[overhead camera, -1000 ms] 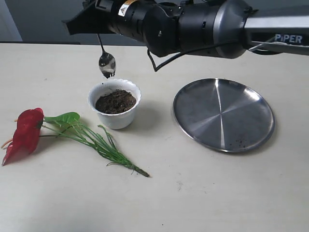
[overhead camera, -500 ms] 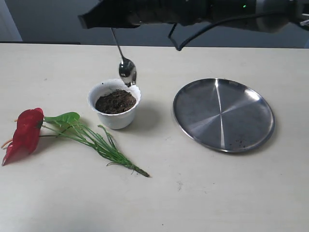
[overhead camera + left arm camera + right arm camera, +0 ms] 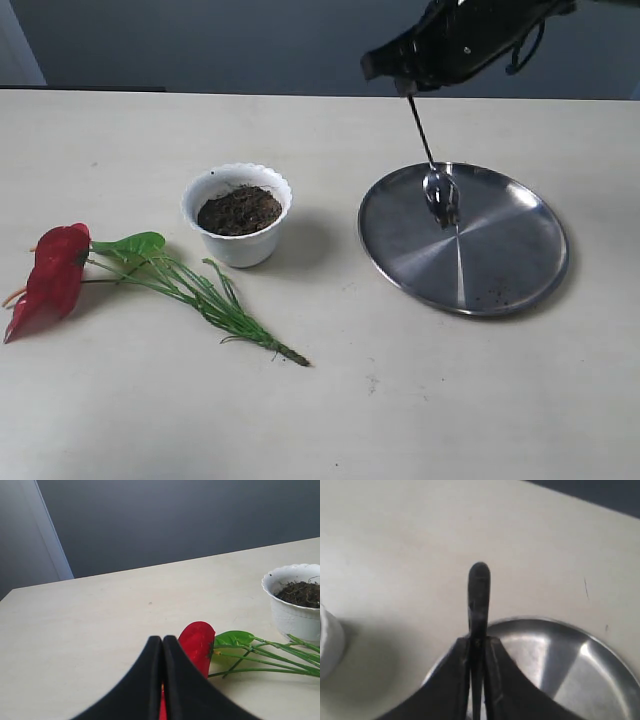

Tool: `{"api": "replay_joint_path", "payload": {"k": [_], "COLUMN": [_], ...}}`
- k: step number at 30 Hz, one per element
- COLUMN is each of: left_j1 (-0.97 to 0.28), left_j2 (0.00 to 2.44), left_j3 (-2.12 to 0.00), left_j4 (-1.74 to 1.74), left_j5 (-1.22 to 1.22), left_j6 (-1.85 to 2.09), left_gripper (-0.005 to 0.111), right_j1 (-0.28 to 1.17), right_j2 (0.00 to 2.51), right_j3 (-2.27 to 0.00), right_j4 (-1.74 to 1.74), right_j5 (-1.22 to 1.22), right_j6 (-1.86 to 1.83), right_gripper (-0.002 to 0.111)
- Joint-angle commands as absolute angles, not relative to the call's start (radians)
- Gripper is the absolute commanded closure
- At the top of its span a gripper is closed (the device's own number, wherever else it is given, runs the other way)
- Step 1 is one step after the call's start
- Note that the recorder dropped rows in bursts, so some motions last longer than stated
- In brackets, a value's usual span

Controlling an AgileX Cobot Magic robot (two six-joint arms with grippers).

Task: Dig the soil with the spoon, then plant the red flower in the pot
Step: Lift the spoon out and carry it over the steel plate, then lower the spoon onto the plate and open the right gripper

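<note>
Next, I let go of the silver spoon with my right gripper, flat across the middle of the round steel plate [image 3: 457,244].
The white scalloped pot [image 3: 237,235] stands left of centre, filled with dark soil [image 3: 239,209]. Left of it the red flower [image 3: 55,275] lies flat on the table, its green stems pointing toward the front. My right gripper [image 3: 406,86] is shut on the handle of the silver spoon [image 3: 440,190], which hangs bowl-down over the steel plate [image 3: 500,270]. In the right wrist view the spoon [image 3: 479,590] sticks out from between the fingers of that gripper [image 3: 478,641]. My left gripper [image 3: 163,640] is shut and holds nothing, low over the table just before the red flower [image 3: 197,640]; the pot [image 3: 292,617] stands beyond.
The round steel plate [image 3: 555,665] carries a few dark crumbs near its front right rim. A green leaf [image 3: 135,243] lies between bloom and pot. Bare beige table [image 3: 400,400] spreads across the front; a dark wall runs behind the far edge.
My right arm has swung right, carrying the spoon from above the pot to over the steel plate. Pot and flower have not moved.
</note>
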State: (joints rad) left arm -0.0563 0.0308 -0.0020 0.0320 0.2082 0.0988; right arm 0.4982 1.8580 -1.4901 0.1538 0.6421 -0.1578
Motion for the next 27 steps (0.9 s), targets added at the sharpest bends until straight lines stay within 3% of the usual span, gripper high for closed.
{"api": "replay_joint_path", "payload": {"k": [1,27], "left_j1": [-0.053,-0.053], "left_j2": [0.023,0.023], "left_j3": [0.000,0.000], "left_j4": [0.031,0.031], "left_j5": [0.206,0.206], "left_j6": [0.097,0.097], "left_gripper": [0.106,0.106], "right_j1": [0.478,0.478], "right_j2": [1.939,2.264], "right_j3": [-1.492,-1.857], "right_j4": [0.038,-0.107], "right_j5": [0.678,1.157], "right_j6": [-0.106,-0.024], "right_gripper": [0.109,0.109]}}
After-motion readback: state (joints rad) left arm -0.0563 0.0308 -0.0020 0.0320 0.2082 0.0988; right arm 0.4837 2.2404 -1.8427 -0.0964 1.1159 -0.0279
